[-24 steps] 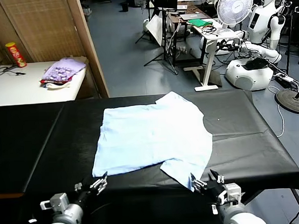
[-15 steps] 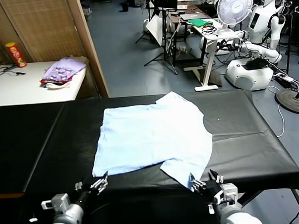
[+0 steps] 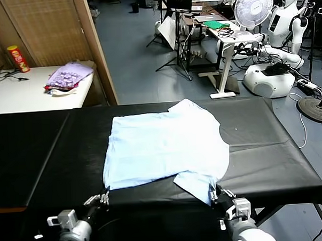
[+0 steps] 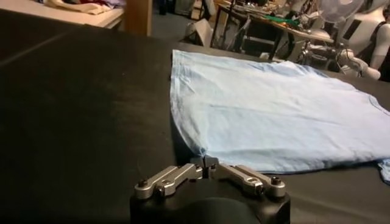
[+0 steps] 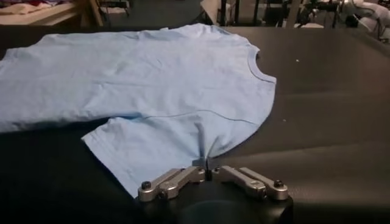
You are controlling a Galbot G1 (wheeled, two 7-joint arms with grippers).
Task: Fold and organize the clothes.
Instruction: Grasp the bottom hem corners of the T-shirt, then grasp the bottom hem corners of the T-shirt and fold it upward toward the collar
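Note:
My right gripper holds the near sleeve's edge. It will let go of it on top of the T-shirt's body [image 3: 204,150] [image 5: 213,89], close to the collar.
The clothes, one pale blue T-shirt [image 3: 165,147], lie spread flat on the black table [image 3: 45,152], collar toward the right. My left gripper [image 3: 104,197] is at the table's near edge, shut on the shirt's near left corner [image 4: 204,157]. In the left wrist view the left gripper [image 4: 207,164] pinches that corner between its fingertips. My right gripper [image 3: 214,193] is shut on the edge of the near sleeve [image 3: 198,184]. In the right wrist view the right gripper [image 5: 206,165] holds fabric that rises in a small crease from the T-shirt [image 5: 152,79].
A white side table [image 3: 21,94] at the back left carries a purple patterned cloth pile [image 3: 68,76] and a red can [image 3: 17,58]. A wooden post [image 3: 96,48] stands behind the black table. Desks, a fan [image 3: 252,7] and white robots [image 3: 285,24] stand at the back right.
Both grippers stayed about the shirt's near edge and went from open to shut, the left on the corner, the right on the sleeve edge. The left corner has shifted slightly.

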